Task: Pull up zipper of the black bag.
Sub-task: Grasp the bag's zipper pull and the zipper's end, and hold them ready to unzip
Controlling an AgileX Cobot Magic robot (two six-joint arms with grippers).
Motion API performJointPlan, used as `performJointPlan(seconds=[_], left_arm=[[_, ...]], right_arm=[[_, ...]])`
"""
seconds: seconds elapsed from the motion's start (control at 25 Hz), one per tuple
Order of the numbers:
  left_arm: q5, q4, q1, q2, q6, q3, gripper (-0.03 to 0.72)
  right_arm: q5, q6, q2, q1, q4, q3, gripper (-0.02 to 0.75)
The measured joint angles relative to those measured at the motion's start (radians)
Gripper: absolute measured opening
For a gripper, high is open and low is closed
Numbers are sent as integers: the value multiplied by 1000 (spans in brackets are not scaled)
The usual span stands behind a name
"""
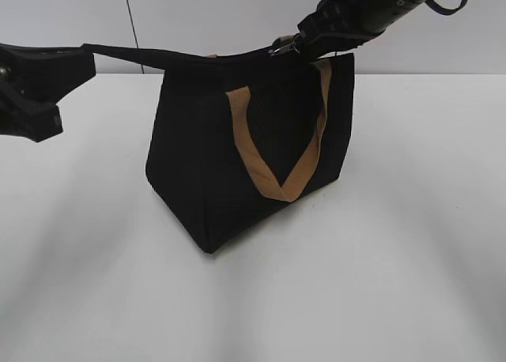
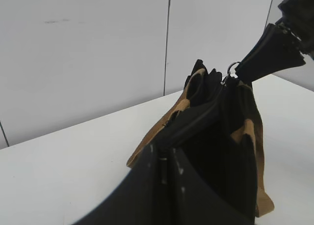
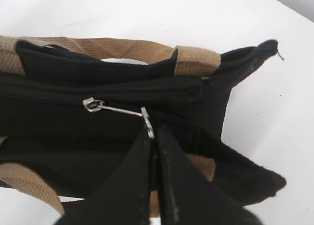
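The robot's right gripper will let go of the silver pull tab at the zipper's far end [image 1: 290, 58] [image 3: 193, 91], beside the tan loop of the handle.
The black bag [image 1: 229, 164] stands on the white table with a tan handle loop [image 1: 277, 168] hanging down its side. My left gripper [image 1: 67, 62] is shut on the bag's left end tab [image 1: 126, 54] and holds it stretched out to the left; in the left wrist view the jaws [image 2: 164, 154] pinch that black fabric. My right gripper [image 1: 304, 38] is shut on the silver pull tab [image 1: 283, 46] at the bag's top right. In the right wrist view the jaws [image 3: 153, 136] grip the pull tab [image 3: 122, 110] on the zipper [image 3: 59, 98].
The white table [image 1: 395, 259] surrounds the bag. A pale wall [image 1: 198, 14] with a vertical seam stands behind it. The right arm [image 1: 379, 2] comes down from the upper right.
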Motion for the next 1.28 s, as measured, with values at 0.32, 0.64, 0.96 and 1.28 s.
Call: performJointPlan(seconds=[0.32, 0.64, 0.96, 1.28], left_arm=[[1, -2, -1, -7, 0, 0, 15], [8, -6, 0, -9, 0, -1, 15], [8, -6, 0, -9, 0, -1, 15], [9, 7, 1, -13, 0, -3, 15]], right_arm=[[-56, 38, 0, -43, -18, 0, -15], [-72, 64, 1, -56, -28, 0, -15], [-85, 66, 1, -50, 53, 0, -7], [-115, 70, 1, -3, 64, 0, 158]])
